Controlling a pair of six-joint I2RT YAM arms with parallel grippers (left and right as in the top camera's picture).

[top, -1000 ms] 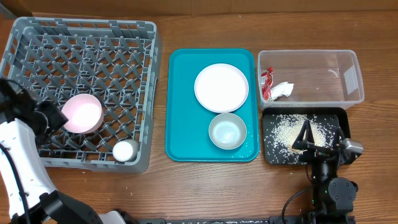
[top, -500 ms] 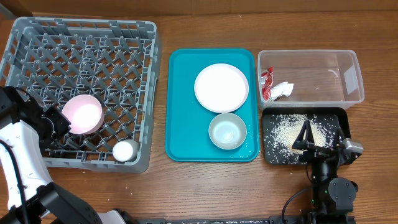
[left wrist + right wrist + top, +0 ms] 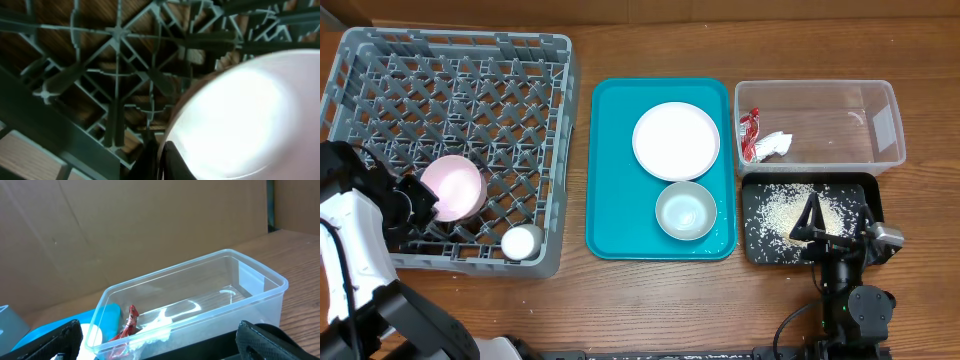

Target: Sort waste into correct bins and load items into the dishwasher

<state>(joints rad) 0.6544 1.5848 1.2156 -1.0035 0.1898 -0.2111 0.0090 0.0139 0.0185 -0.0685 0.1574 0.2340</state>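
I need to release the pale pinkish-white bowl with my left gripper in the grey dish rack [image 3: 525,164] behind the small white bowl.
My left gripper [image 3: 420,198] is shut on the rim of a pale pinkish-white bowl [image 3: 454,186] and holds it tilted over the front left of the grey dish rack [image 3: 460,60]. The left wrist view shows the fingers [image 3: 161,161] pinching that rim [image 3: 245,115] above the lattice [image 3: 115,75]. A small white bowl [image 3: 521,242] sits at the rack's front. The white plate [image 3: 676,140] and white-rimmed bowl [image 3: 685,210] lie on the teal tray [image 3: 615,170]. My right gripper [image 3: 817,225] is open and empty over the black tray [image 3: 860,190]. No chopsticks are in view.
The clear tub [image 3: 820,100] holds the red wrapper [image 3: 750,135] and white tissue [image 3: 773,145]; the right wrist view shows the tub [image 3: 200,295], wrapper [image 3: 131,322] and tissue [image 3: 156,327] too. Rice grains [image 3: 782,208] lie in the black tray. Bare wooden table surrounds everything.
My left gripper has moved the pinkish-white bowl slightly down and right, lower into the rack. The right arm has not moved.
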